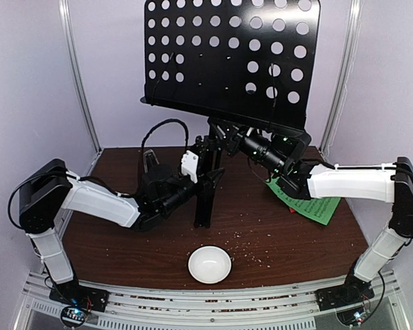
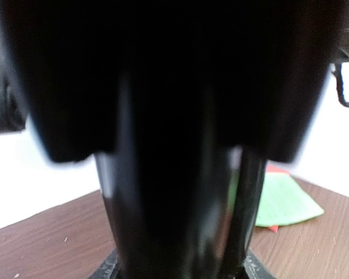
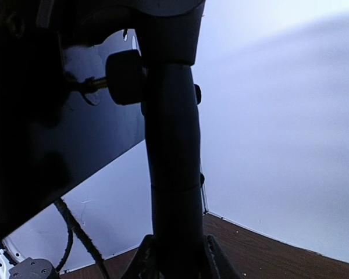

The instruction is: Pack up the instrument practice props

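Observation:
Next, my left gripper lays the black music stand down on the brown table (image 1: 183, 207) behind the white bowl.
The tall black music stand (image 1: 227, 55) rises from mid-table, its perforated desk tilted overhead. My left gripper (image 1: 208, 180) is shut on the lower pole (image 1: 204, 206), near the folded legs. In the left wrist view the dark pole (image 2: 168, 192) fills the frame between the fingertips (image 2: 111, 268). My right gripper (image 1: 228, 136) is shut on the upper pole just under the desk. In the right wrist view the pole (image 3: 173, 174) runs up from between the fingers (image 3: 141, 258) past a clamp knob (image 3: 125, 75). A green sheet (image 1: 308, 201) lies on a red sheet (image 1: 291, 208) at the right.
A small white bowl (image 1: 209, 265) sits near the front edge of the brown table (image 1: 124, 240). Pale walls and metal corner posts (image 1: 79, 75) close in the back and sides. A black cable (image 1: 162, 130) loops behind the left arm. Crumbs dot the tabletop.

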Available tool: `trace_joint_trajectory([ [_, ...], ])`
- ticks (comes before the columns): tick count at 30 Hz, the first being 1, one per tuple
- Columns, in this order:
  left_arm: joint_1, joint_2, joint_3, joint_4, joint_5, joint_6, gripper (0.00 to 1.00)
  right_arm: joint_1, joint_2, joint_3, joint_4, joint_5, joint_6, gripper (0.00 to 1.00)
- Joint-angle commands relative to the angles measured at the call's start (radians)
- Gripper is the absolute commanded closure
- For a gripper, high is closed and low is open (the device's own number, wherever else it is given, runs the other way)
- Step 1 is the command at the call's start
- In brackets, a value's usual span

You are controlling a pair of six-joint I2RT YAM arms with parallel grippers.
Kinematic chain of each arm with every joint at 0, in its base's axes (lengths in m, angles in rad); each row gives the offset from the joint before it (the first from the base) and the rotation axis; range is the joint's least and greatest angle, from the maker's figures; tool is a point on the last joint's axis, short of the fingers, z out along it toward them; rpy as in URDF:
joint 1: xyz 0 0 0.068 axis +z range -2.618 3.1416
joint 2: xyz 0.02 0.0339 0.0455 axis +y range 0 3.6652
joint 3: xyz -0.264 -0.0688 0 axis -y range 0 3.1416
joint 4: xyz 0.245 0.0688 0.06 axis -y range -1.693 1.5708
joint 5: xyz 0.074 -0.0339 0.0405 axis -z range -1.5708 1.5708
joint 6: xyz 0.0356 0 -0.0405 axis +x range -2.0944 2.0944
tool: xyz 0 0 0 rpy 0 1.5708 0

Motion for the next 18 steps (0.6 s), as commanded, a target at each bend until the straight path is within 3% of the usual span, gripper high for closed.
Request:
trace_joint_trajectory([
  [1,0.014,-0.139,-0.020,-0.137,-0.060,0.068,0.72,0.001,-0.055,0.054,-0.041,0.187,0.011,1.00],
  [10,0.014,-0.316,-0.049,-0.370,-0.059,0.099,1.00,0.000,-0.032,0.055,-0.072,0.341,0.040,0.99],
  [18,0.014,-0.439,-0.095,-0.560,0.034,0.052,1.00,-0.007,0.000,-0.018,-0.083,0.468,0.079,0.91],
])
